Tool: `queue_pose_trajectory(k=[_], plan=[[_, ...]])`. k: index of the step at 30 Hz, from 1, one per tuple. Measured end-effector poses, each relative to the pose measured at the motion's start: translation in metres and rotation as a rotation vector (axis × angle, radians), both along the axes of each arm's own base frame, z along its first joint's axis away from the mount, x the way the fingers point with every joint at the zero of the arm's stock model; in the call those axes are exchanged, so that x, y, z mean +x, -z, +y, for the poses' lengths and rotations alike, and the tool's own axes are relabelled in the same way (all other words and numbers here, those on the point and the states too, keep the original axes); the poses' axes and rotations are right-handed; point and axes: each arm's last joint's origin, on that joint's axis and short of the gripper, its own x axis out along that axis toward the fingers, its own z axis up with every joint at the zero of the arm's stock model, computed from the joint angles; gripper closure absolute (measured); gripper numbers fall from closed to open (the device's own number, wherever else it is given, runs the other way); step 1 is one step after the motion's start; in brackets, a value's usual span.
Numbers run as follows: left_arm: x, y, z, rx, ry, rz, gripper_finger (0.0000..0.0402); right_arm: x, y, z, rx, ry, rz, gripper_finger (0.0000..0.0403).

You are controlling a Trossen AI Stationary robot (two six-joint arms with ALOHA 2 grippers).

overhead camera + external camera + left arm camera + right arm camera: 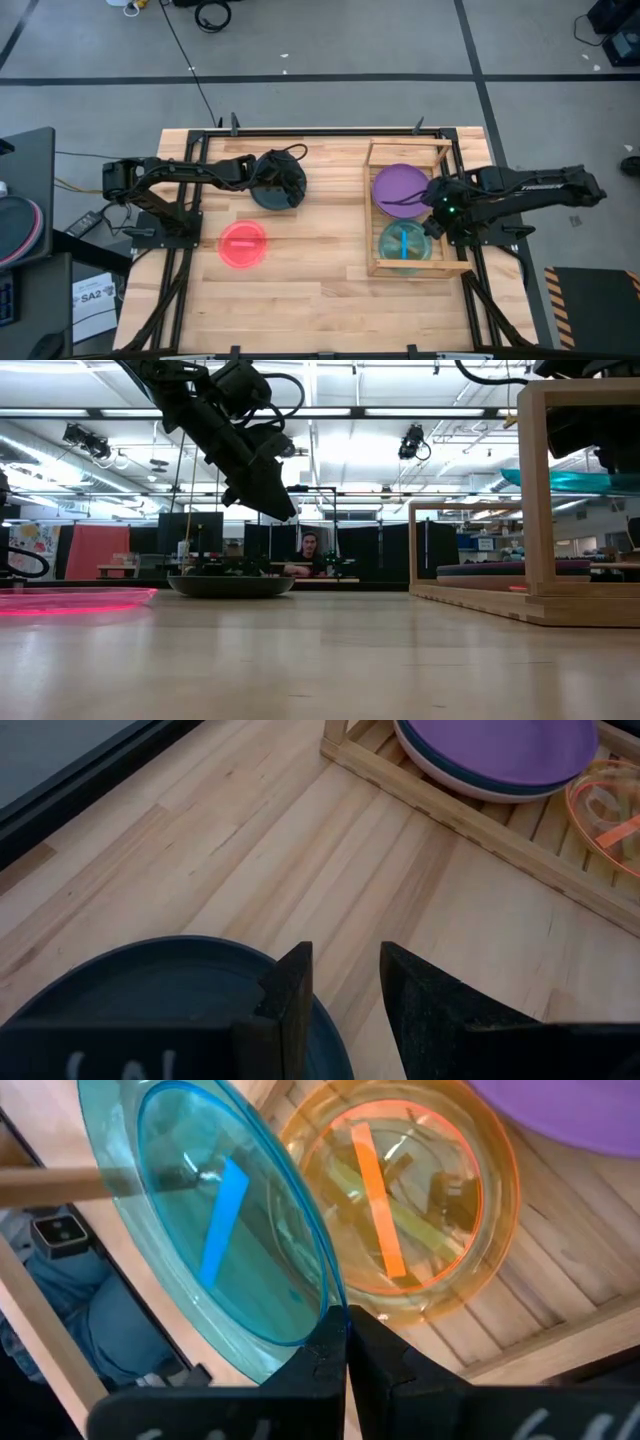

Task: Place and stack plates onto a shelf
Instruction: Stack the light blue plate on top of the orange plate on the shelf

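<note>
My right gripper needs to release the cyan plate on top of the orange plate (408, 241) (400, 1202) in the near half of the shelf.
A dark teal plate (268, 196) (150, 1000) lies flat on the table left of centre. My open left gripper (345, 982) (283, 510) hovers over its right rim, one finger over the plate and one beyond the rim. A red-pink plate (243, 244) lies flat nearer the near edge. The light-wood shelf (372, 215) stands on the right. On its far half a purple plate (400, 188) tops a stack. My right gripper (433, 227) is shut on a cyan plate (220, 1230) above an orange plate (420, 1210) on the shelf's near half. My right gripper pinches the cyan plate's rim (322, 1302) between its two fingers, on the plate's right side. The fingers come from the table's right. The plate is lifted clear and tilted above the orange plate (450, 1260), which lies on the slats.
The shelf's raised rails (535, 490) stand around my right gripper and the cyan plate. Bare tabletop (320, 250) lies between the red-pink plate and the shelf. A person (312, 552) sits far behind the table in the low view.
</note>
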Motion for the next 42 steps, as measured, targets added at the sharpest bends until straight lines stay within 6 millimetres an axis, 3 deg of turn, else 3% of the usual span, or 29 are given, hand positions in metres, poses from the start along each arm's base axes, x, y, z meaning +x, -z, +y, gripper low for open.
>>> queue_pose_trajectory(k=[14,30,42], plan=[[0.0,0.0,0.0,0.0,0.0,0.0,0.0276,0.01,0.01,0.013,-0.02,-0.06,0.122,0.0393],[0.0,0.0,0.0,0.004,0.002,0.001,0.0276,0.017,0.018,0.01,-0.169,-0.015,0.198,0.0391],[0.0,0.0,0.0,0.005,0.004,0.002,0.0276,0.014,0.02,0.008,-0.239,0.009,0.233,0.0367]])
